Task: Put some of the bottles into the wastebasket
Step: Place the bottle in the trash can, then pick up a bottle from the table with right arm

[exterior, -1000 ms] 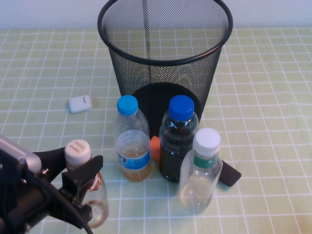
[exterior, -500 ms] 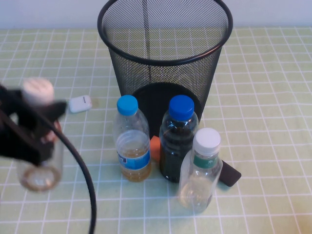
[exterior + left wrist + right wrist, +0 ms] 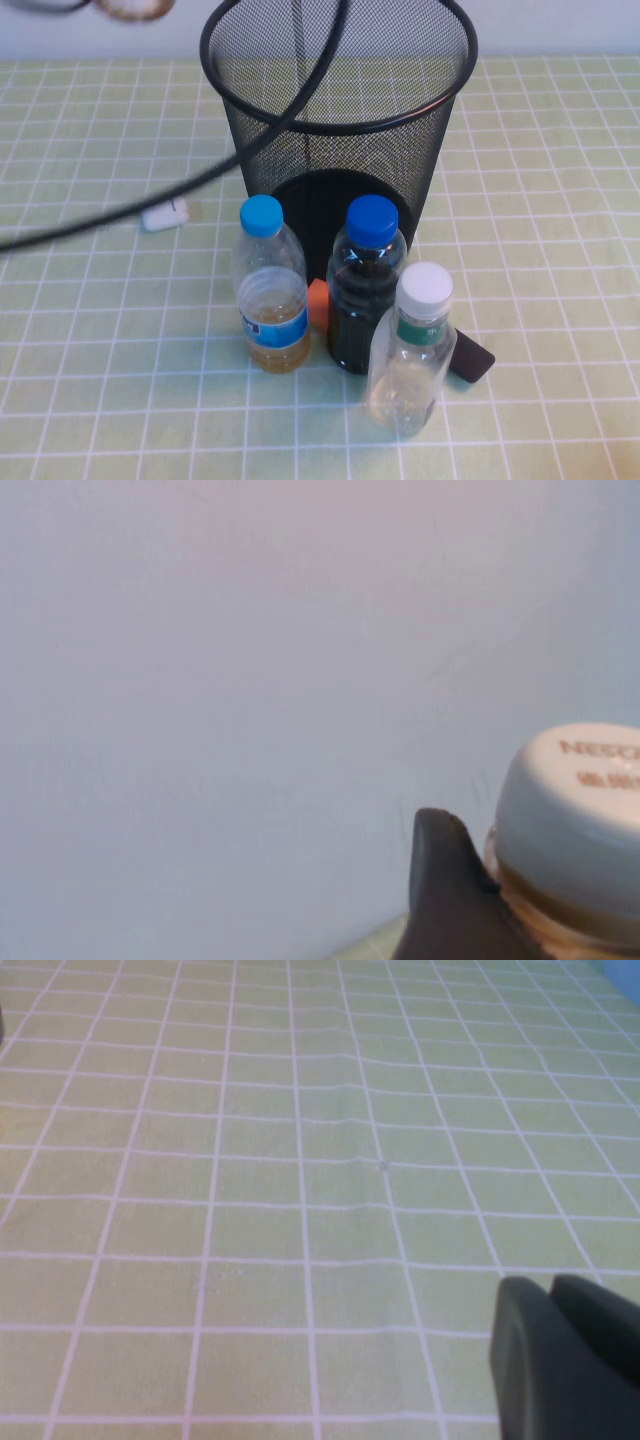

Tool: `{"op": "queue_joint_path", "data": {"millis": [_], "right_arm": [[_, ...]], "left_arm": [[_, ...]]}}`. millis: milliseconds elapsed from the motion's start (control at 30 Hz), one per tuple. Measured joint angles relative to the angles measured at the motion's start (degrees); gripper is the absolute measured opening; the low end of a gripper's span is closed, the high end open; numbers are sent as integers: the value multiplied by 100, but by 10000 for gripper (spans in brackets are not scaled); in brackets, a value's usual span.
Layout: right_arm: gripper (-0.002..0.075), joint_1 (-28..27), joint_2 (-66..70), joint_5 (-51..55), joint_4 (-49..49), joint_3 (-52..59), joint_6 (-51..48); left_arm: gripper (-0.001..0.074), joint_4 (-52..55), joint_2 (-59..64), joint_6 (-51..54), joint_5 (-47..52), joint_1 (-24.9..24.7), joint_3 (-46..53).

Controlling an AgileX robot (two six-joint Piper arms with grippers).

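Note:
Next, my left gripper releases the short bottle with the white cap so that it stands upright on the middle of the wastebasket's solid black bottom [image 3: 338,203].
The wastebasket [image 3: 338,126] is a black wire-mesh bin standing at the far middle of the table. In front of it stand two blue-capped bottles [image 3: 270,290] [image 3: 366,285] and the taller white-capped bottle with a green label [image 3: 412,350]. My left gripper [image 3: 530,890] is shut on the short white-capped bottle [image 3: 572,815], with one dark finger [image 3: 445,900] against its neck. In the high view only the bottle's base [image 3: 135,8] shows, high at the top left edge, left of the bin's rim. My right gripper [image 3: 575,1360] is shut and empty, low over bare tablecloth, out of the high view.
My left arm's black cable [image 3: 200,180] hangs across the bin and the left of the table. A small white case [image 3: 163,213] lies left of the bin. An orange object [image 3: 318,303] sits between the blue-capped bottles. A black object [image 3: 470,360] lies behind the green-label bottle.
My left gripper has lifted the short white-capped bottle from the table's front left, up and away, to the top left edge of the high view. The other bottles have not moved.

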Motion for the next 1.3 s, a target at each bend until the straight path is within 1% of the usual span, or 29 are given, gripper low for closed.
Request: {"op": "queue_joint_path", "data": {"millis": [167,300,567,967,1033,1167,1233,1300], "right_arm": [[0,0,0,0,0,0,11],[0,0,0,0,0,0,11],[0,0,0,0,0,0,11],[0,0,0,0,0,0,22],[0,0,0,0,0,0,22],[0,0,0,0,0,0,22],[0,0,0,0,0,0,10],[0,0,0,0,0,0,10]], "left_arm": [[306,19,1242,0,-89,0,-1294],[306,-151,1990,0,-119,0,-1841],[306,-527,2963,0,59,0,-1906],[307,-671,3792,0,367,0,-1906],[335,-671,3862,0,455,0,-1906],[469,-671,3867,0,554,0,-1906],[500,-660,3867,0,568,0,-1906],[514,-561,3844,0,621,-12,-1906]]}}
